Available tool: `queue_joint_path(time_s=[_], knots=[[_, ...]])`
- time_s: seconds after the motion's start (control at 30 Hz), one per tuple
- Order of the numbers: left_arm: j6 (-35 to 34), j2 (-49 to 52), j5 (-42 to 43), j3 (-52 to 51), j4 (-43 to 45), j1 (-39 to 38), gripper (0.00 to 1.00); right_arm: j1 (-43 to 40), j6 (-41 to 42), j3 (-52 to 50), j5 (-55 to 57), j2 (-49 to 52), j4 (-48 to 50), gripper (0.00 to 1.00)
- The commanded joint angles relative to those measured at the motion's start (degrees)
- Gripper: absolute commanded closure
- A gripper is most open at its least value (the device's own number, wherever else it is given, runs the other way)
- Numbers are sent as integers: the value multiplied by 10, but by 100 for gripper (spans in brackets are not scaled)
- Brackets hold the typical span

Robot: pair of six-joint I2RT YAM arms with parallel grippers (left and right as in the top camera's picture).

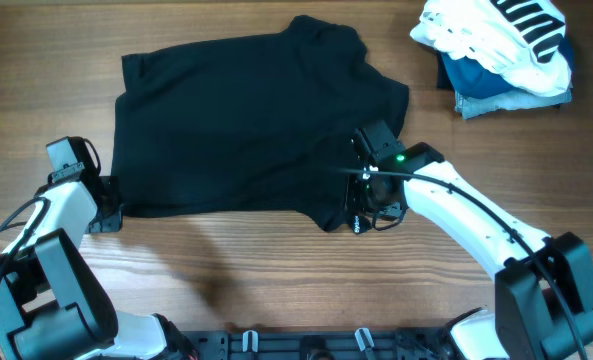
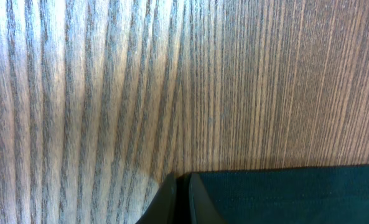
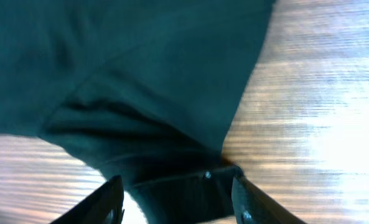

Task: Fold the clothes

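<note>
I need to use my left gripper to release the black garment's near corner above its side edge point(image 1: 124, 113), well short of the far corner of the garment.
The black garment point(image 1: 246, 120) lies spread flat over the middle of the table. My left gripper point(image 1: 108, 213) is at its near left corner. In the left wrist view its fingers point(image 2: 182, 200) are pressed together at the corner of the black fabric point(image 2: 284, 193), and seem to pinch its edge. My right gripper point(image 1: 364, 212) is at the garment's near right corner. In the right wrist view its fingers point(image 3: 178, 202) are open, with a bunched fold of the black fabric point(image 3: 172, 93) between them.
A white garment with black stripes point(image 1: 501, 35) lies on a folded blue garment point(image 1: 476, 88) at the far right corner. Bare wood table point(image 1: 226, 260) runs along the near side, in front of both arm bases.
</note>
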Motion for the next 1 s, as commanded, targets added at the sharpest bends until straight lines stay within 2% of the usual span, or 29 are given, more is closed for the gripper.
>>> queue_joint_path(time_s=[0.0,0.17,0.33,0.43,0.47,0.5,0.53,0.67,0.77,0.97], knots=[[10,56,16,-35,-7,2,96,2,-161,-13,6,5,37,30],[27,56,16,-35,-10,2,96,2,-208,-16,-24,12,42,31],[27,56,16,-35,-10,2,96,2,-225,-46,-66,20,39,52],[27,56,16,-35,-10,2,96,2,-237,-63,-95,20,37,62],[27,56,16,-35,-10,2,96,2,-237,-70,-99,20,37,69],[27,56,16,-35,-10,2,96,2,-235,-71,-98,20,34,80],[28,56,16,-35,-10,2,96,2,-229,-71,-98,20,35,96],[91,46,18,-33,-23,2,96,1,-200,-59,-98,14,24,96],[107,14,18,-33,-61,2,96,-6,-190,-41,-98,-6,-10,96],[160,-137,18,-33,-122,2,96,-50,-170,0,-93,-85,-87,96]])
